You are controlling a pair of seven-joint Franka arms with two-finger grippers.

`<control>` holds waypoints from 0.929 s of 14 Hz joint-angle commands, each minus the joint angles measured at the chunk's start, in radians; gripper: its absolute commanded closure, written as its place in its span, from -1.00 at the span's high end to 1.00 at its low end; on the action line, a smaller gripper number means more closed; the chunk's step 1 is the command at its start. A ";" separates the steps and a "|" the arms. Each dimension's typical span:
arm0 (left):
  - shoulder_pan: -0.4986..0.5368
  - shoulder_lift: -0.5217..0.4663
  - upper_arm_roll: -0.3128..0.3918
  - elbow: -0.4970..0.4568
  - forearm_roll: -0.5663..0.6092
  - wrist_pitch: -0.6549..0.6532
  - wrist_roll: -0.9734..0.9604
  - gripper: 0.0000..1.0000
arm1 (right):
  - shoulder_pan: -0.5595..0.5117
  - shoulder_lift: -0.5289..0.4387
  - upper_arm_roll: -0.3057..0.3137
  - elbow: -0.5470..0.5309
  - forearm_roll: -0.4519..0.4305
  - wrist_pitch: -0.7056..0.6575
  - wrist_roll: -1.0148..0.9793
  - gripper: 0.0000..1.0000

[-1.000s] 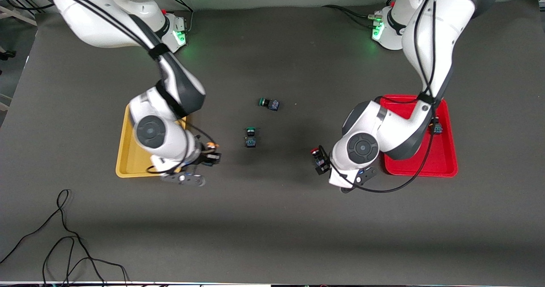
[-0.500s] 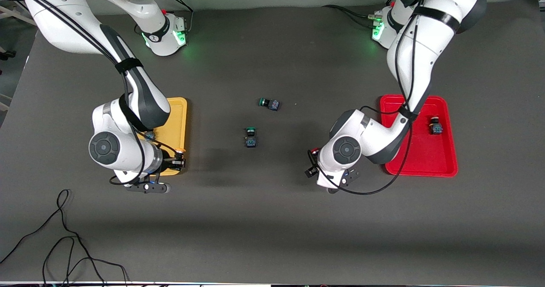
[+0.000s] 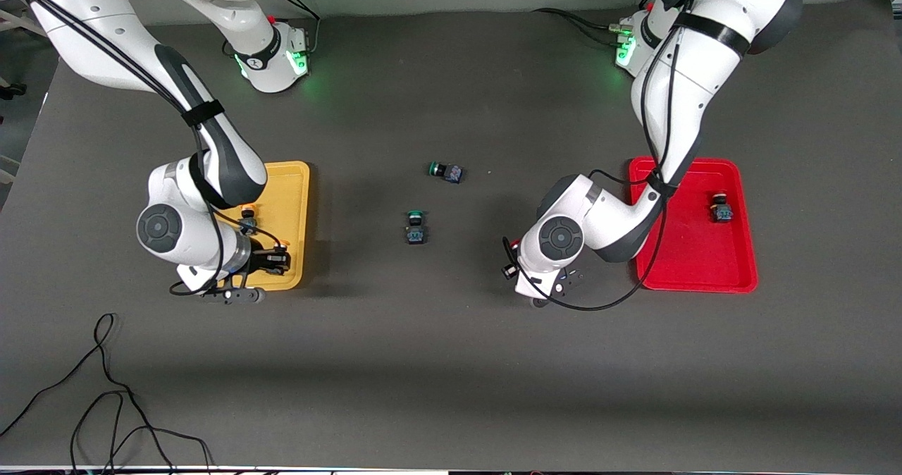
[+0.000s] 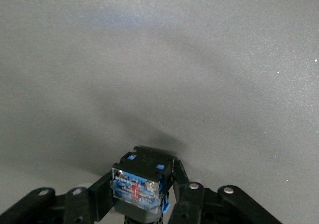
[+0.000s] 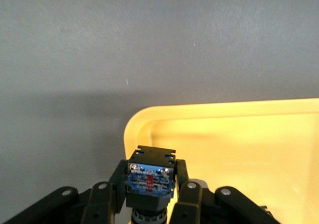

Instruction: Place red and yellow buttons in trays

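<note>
I need to use my left gripper to set the red button free inside the red tray (image 3: 665, 222), on the side that is closest to the green buttons.
My right gripper (image 3: 278, 258) is shut on a yellow-capped button (image 5: 149, 180) and holds it over the corner of the yellow tray (image 3: 292, 179) nearest the front camera; the tray's rim also shows in the right wrist view (image 5: 149, 115). A second yellow button (image 3: 247, 213) lies in that tray. My left gripper (image 3: 509, 265) is shut on a red-capped button (image 4: 141, 186) above bare table, between the green buttons and the red tray (image 3: 705, 263). Another red button (image 3: 720, 208) lies in the red tray.
Two green-capped buttons (image 3: 445, 171) (image 3: 416, 226) lie on the dark table mat near its middle. Loose black cables (image 3: 106, 397) lie near the table's front edge at the right arm's end.
My right gripper carried the yellow button from beside the yellow tray to over its near corner. My left gripper drifted slightly toward the table's middle with the red button.
</note>
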 commanded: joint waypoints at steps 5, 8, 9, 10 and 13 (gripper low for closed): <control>0.085 -0.274 0.001 -0.051 0.000 -0.402 0.157 -1.00 | -0.002 -0.042 -0.064 -0.099 -0.009 0.077 -0.114 -0.67; 0.208 -0.423 0.009 -0.252 0.008 -0.401 0.383 -1.00 | -0.001 -0.062 -0.068 -0.100 -0.007 0.039 -0.115 0.17; 0.249 -0.455 0.014 -0.316 0.015 -0.373 0.430 -1.00 | -0.002 -0.062 -0.069 -0.100 -0.006 0.041 -0.112 0.98; 0.273 -0.487 0.036 -0.394 0.018 -0.312 0.466 -1.00 | -0.007 -0.060 -0.071 -0.100 -0.006 0.041 -0.110 1.00; 0.270 -0.536 0.132 -0.632 0.018 -0.008 0.566 -1.00 | -0.012 -0.074 -0.069 -0.094 -0.006 0.013 -0.099 1.00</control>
